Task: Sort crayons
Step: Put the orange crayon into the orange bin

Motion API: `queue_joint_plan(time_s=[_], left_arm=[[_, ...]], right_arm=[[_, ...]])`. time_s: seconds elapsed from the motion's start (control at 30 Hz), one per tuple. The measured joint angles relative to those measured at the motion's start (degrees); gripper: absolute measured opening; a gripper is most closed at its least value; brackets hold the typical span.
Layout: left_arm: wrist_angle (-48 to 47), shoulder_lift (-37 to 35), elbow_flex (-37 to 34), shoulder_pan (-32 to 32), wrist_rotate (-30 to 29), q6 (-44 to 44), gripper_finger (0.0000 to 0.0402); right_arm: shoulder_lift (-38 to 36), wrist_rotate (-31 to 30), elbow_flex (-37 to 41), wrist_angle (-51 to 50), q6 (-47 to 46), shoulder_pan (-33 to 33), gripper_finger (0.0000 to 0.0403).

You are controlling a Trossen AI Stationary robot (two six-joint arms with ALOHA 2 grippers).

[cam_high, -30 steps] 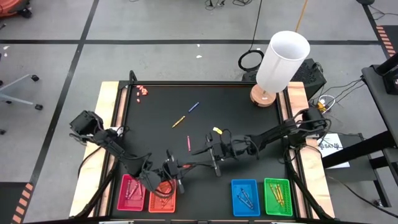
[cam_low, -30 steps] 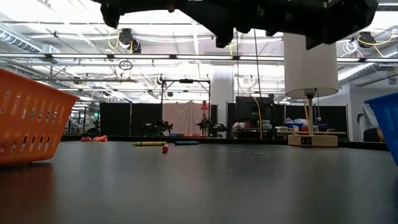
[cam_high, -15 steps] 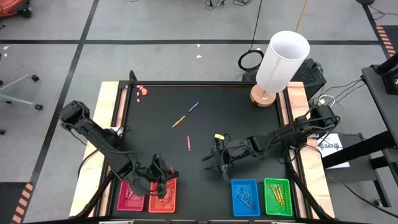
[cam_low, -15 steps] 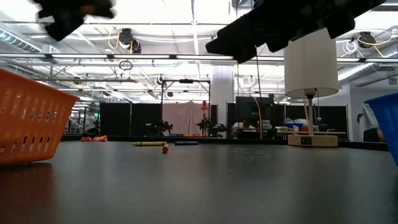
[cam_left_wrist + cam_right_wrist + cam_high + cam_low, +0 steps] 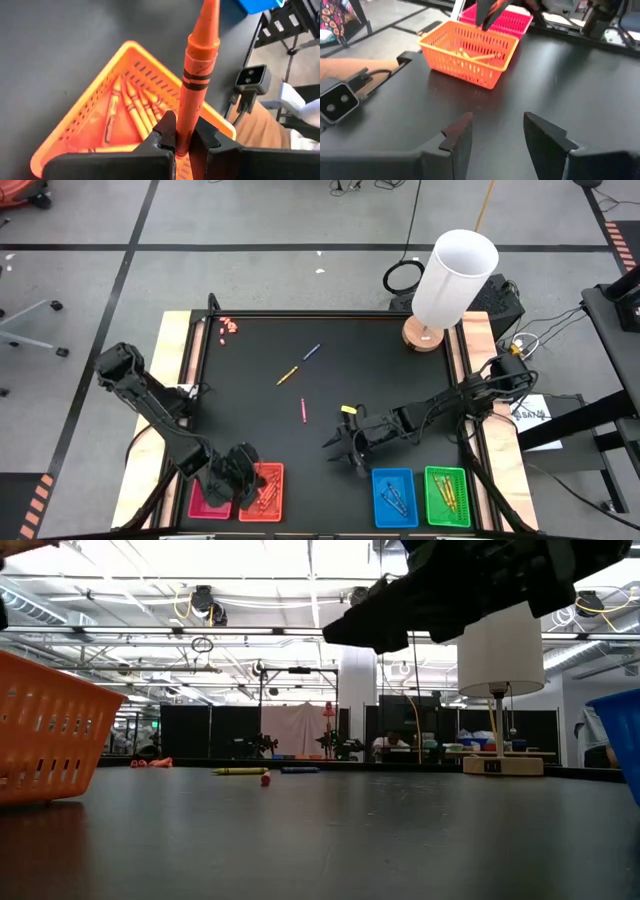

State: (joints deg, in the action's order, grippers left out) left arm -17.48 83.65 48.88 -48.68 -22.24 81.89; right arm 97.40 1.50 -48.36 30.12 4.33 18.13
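I need to next close my right gripper on the pink crayon's middle [image 5: 304, 411] on the black table.
My left gripper [image 5: 240, 483] hangs over the near-left trays, shut on an orange crayon [image 5: 192, 85]. Under it the orange tray [image 5: 75, 125] holds several orange crayons [image 5: 132, 107]. The right wrist view shows the same gripper [image 5: 489, 11] above the orange tray [image 5: 470, 52]. My right gripper [image 5: 338, 455] stands open above bare table left of the blue tray [image 5: 393, 497], with nothing between its fingers [image 5: 462, 132]. Three crayons lie flat on the black table: an orange-yellow one [image 5: 288, 375], a blue one [image 5: 312, 352] and a pink one [image 5: 303, 409]. My left gripper pinches the orange crayon's blunt lower end [image 5: 181, 142] between its two fingertips. The crayon sticks up across the line of the fingers, its pointed tip [image 5: 210, 7] away from them. It is lifted clear above the orange tray, slanting upward to its tip.
A pink tray [image 5: 205, 498] stands left of the orange one and a green tray [image 5: 446, 497] right of the blue one. A lamp with a white shade [image 5: 452, 275] is at the far right corner. Small pink-red bits [image 5: 229, 326] lie at the far left corner.
My left gripper has carried the orange crayon toward the table's left and near edges, to above the orange tray, and has rolled its wrist and tipped over on the way. My right gripper has sunk a little and drifted toward the near edge, still open.
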Motion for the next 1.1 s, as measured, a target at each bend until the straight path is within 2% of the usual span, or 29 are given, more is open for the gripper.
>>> queue_joint_plan(time_s=[0.5,0.8,1.1], left_arm=[[0.5,0.3,0.0,-2.6,2.3,2.8,0.0017],[0.6,0.3,0.0,-2.6,2.3,3.1,0.0052],[0.5,0.3,0.0,-2.6,0.6,2.6,0.0059]], right_arm=[[0.0,0.0,0.0,0.0,0.7,0.0,0.0160],[0.0,0.0,0.0,0.0,-0.5,0.0,0.0160],[0.0,0.0,0.0,0.0,-0.6,0.2,0.0160]])
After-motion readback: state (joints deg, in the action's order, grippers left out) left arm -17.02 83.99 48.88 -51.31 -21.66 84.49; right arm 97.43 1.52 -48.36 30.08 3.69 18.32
